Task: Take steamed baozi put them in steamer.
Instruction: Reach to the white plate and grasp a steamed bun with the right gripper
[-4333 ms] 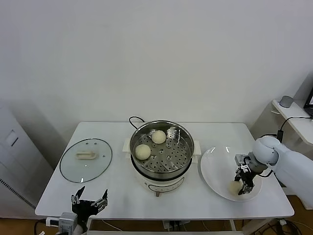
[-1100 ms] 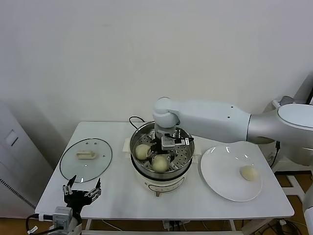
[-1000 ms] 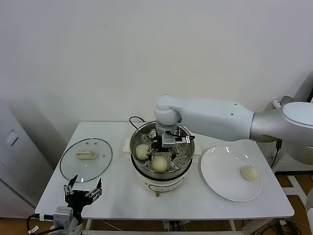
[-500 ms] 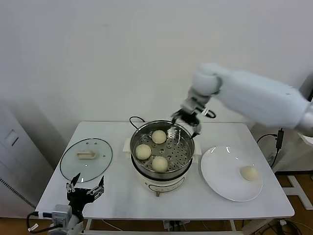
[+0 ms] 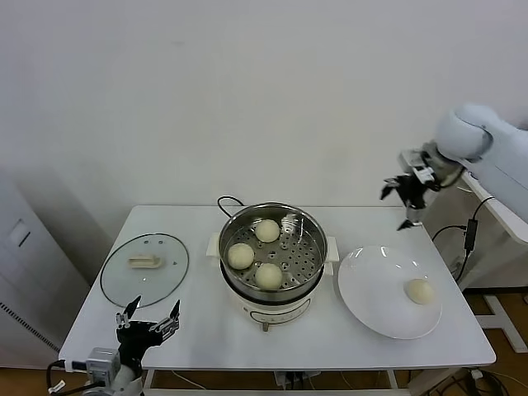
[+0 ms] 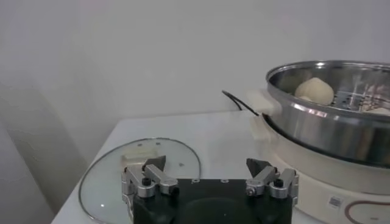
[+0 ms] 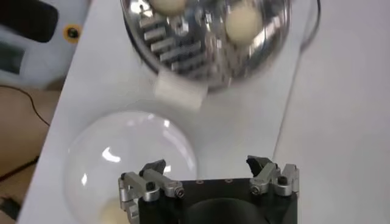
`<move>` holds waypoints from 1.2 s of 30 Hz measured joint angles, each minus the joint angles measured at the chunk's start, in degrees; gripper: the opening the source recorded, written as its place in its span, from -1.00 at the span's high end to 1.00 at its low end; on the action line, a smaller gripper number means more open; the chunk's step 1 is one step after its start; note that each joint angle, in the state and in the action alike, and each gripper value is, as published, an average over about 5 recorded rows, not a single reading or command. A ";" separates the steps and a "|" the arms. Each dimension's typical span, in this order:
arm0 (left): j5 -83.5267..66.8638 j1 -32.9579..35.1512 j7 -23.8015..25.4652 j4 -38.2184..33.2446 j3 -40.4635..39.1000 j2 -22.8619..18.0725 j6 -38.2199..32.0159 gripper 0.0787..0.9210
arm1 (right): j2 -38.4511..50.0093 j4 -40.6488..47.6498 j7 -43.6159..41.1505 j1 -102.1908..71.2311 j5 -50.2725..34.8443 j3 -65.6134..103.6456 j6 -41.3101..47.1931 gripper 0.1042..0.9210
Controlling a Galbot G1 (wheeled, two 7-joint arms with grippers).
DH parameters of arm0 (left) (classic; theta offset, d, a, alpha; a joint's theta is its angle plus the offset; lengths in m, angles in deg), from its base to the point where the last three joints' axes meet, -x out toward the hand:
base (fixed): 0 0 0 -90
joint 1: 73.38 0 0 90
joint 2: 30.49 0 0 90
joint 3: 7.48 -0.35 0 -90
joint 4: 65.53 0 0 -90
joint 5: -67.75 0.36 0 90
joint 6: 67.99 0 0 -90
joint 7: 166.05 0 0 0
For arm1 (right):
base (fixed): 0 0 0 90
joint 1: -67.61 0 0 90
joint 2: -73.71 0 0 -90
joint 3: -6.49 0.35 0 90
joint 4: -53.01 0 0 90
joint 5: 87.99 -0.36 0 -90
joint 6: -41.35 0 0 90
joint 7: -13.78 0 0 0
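The robot's right gripper will next close around the sides of the baozi (image 5: 421, 291) (image 7: 114, 213) on the white plate, because that baozi still belongs in the steamer.
The steamer (image 5: 299, 256), a shiny steel basket on a white pot base, stands mid-table with three cream-white baozi in it: one at the back (image 5: 266, 230), one at the left (image 5: 240, 256), one at the front (image 5: 268, 275). A further baozi (image 5: 421, 290) lies on the white plate (image 5: 371, 280) at the right. My right gripper (image 5: 408, 198) hangs open and empty, high above the table's far right edge. Its wrist view looks down on the steamer (image 7: 207, 36) and the plate (image 7: 131, 164). My left gripper (image 5: 148, 326) waits open above the table's front left edge.
A round glass lid (image 5: 144, 268) with a beige handle lies flat on the table's left side. A black cord (image 5: 227, 200) runs from behind the pot. A side shelf (image 5: 495, 194) with a cable stands at the far right.
My right arm has swung up and to the right, from inside the steamer to high above the table's right edge. Three baozi now show uncovered in the steamer. The left arm barely moved.
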 measured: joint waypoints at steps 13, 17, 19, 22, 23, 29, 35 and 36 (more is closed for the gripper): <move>-0.55 2.03 0.15 -0.16 -0.20 0.00 0.16 -0.77 | 1.60 3.93 2.11 -23.14 9.83 19.34 -2.92 -0.76; -0.53 2.60 0.11 -0.09 -0.03 0.00 0.01 -0.77 | 0.65 5.81 2.79 -28.34 12.37 23.85 -4.22 -0.76; -0.54 2.77 0.11 -0.01 0.05 0.00 0.00 -0.77 | 0.09 6.75 3.12 -30.46 13.50 25.68 -4.79 -0.76; -0.54 2.85 0.11 0.11 0.05 0.00 0.01 -0.77 | -0.90 8.12 3.50 -33.12 14.89 28.03 -5.58 -0.76; -0.55 2.86 0.11 0.14 0.04 0.00 0.02 -0.77 | -1.26 8.58 3.59 -33.86 15.31 28.74 -5.85 -0.76; -0.53 2.82 0.13 0.70 0.00 0.00 0.10 -0.77 | -3.48 11.29 4.15 -36.83 17.97 31.89 -7.65 -0.76; -0.50 2.63 0.15 1.26 0.06 0.00 0.21 -0.77 | -4.99 13.72 4.56 -38.36 20.34 33.23 -9.22 -0.76; -0.50 2.59 0.15 1.34 0.08 0.00 0.23 -0.77 | -5.15 14.02 4.56 -38.58 20.62 33.44 -9.34 -0.76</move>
